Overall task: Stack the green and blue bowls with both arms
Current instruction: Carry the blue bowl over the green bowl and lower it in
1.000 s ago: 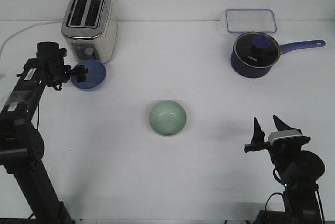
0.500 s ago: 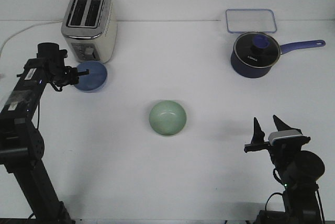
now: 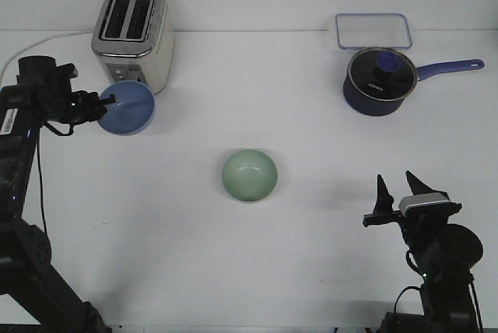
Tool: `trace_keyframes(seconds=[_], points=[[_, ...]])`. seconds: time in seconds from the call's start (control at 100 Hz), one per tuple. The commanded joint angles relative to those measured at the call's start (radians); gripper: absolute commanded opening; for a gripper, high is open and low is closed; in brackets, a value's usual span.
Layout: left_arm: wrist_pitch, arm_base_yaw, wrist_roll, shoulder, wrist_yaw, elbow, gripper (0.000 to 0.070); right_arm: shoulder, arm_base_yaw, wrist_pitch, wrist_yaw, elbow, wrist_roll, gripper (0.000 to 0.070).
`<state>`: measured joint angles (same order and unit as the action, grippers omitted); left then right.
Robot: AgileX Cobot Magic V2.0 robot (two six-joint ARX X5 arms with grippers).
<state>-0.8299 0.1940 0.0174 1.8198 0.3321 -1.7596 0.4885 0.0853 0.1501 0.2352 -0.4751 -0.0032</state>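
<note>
Next, my left gripper releases the blue bowl inside the green bowl (image 3: 249, 173) near the middle of the table.
The blue bowl (image 3: 128, 110) is at the back left, just in front of the toaster, tilted with its opening facing the camera. My left gripper (image 3: 106, 103) is shut on the bowl's left rim and holds it slightly raised. The green bowl (image 3: 249, 175) sits upright near the middle of the table, with nothing touching it. My right gripper (image 3: 398, 186) is open and empty near the front right, well to the right of the green bowl, with its fingers pointing up.
A silver toaster (image 3: 132, 33) stands at the back left, with a white cable (image 3: 39, 40) running off to the left. A dark blue saucepan (image 3: 378, 80) with a glass lid and long handle sits at the back right. A clear lidded container (image 3: 372, 29) is behind it.
My left arm has pulled back to the left and lifted. The blue bowl has moved with it, rising, tilting and shifting left. The right arm and green bowl have not moved.
</note>
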Motion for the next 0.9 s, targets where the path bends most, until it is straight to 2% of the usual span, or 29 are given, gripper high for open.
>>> trace_keyframes(seconds=[0.0, 0.24, 0.62, 0.89], points=[[-0.028, -0.006, 0.009, -0.014, 0.016, -0.022, 0.0006, 0.003, -0.001, -0.008, -0.001, 0.0, 0.006, 0.0398], [-0.105, -0.124, 0.022, -0.128, 0.086, -0.021, 0.0006, 0.003, -0.001, -0.008, 0.0, 0.0, 0.006, 0.0398], [-0.113, -0.476, 0.021, -0.129, 0.087, -0.012, 0.0006, 0.003, -0.001, -0.008, 0.0, 0.0, 0.006, 0.0398], [-0.111, -0.633, 0.018, -0.032, 0.06, -0.012, 0.0006, 0.003, -0.001, -0.009, 0.0, 0.0, 0.006, 0.0398]])
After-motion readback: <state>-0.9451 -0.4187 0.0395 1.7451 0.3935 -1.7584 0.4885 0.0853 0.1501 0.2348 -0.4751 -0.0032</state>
